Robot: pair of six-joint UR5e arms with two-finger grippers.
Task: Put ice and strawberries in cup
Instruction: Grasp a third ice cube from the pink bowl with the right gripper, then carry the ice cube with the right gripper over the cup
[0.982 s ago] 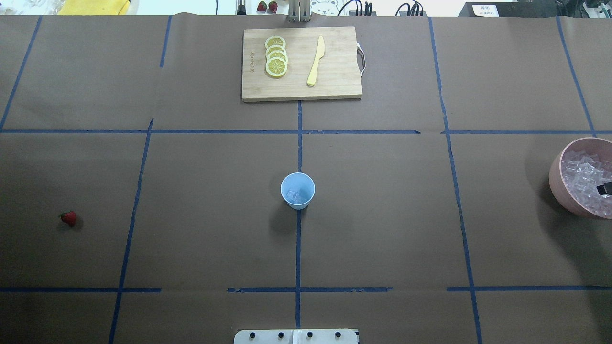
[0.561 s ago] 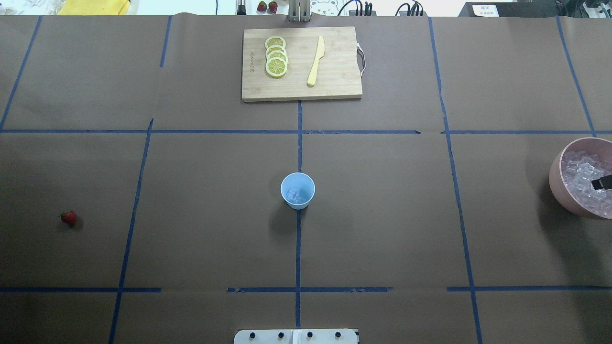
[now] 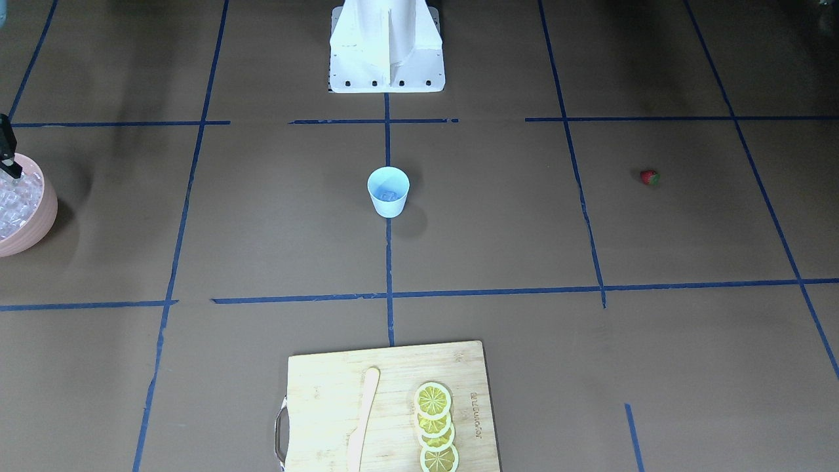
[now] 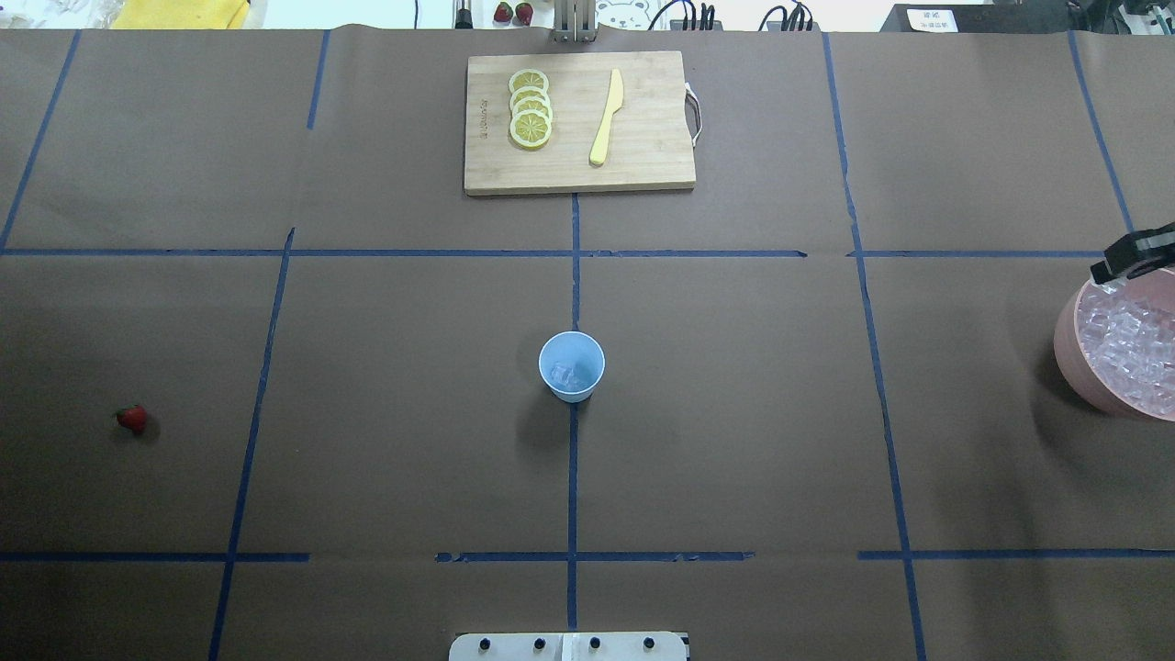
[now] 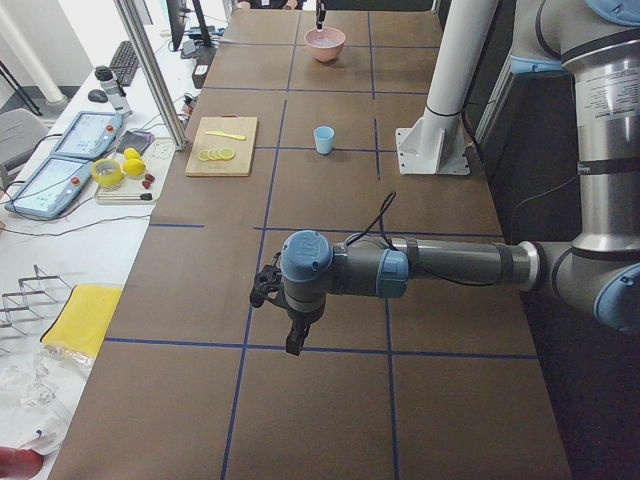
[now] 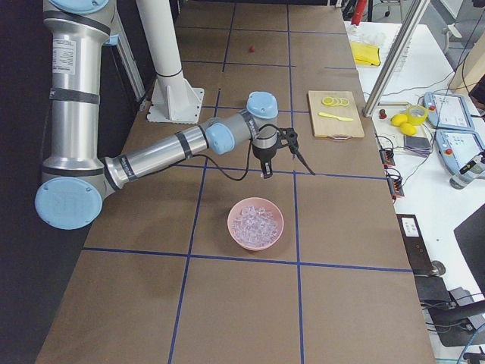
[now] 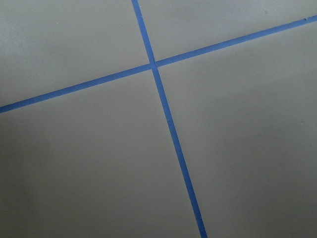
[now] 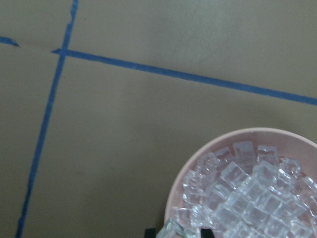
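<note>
The ice cube will drop from my right gripper inside the light-blue cup (image 3: 390, 191), onto the few ice cubes there.
The light-blue cup (image 4: 571, 365) stands upright at the table's centre with a few ice cubes in it; it also shows in the front view (image 3: 388, 190). The pile of ice (image 4: 1131, 347) fills a pink bowl (image 4: 1067, 341) at the right edge. My right gripper (image 4: 1104, 272) hangs above the bowl's far rim. In the right wrist view it (image 8: 176, 232) is shut on one ice cube (image 8: 172, 228). A red strawberry (image 4: 131, 419) lies far left. My left gripper (image 5: 292, 345) shows only in the exterior left view, over bare table; I cannot tell whether it is open or shut.
A wooden cutting board (image 4: 643, 165) with lemon slices (image 4: 531, 108) and a yellow knife (image 4: 606, 117) lies at the far middle. The robot's base plate (image 4: 569, 646) sits at the near edge. Blue tape lines cross the brown table cover.
My right gripper has risen out of the ice pile and moved toward the bowl's far rim. The cup and strawberry have not moved.
</note>
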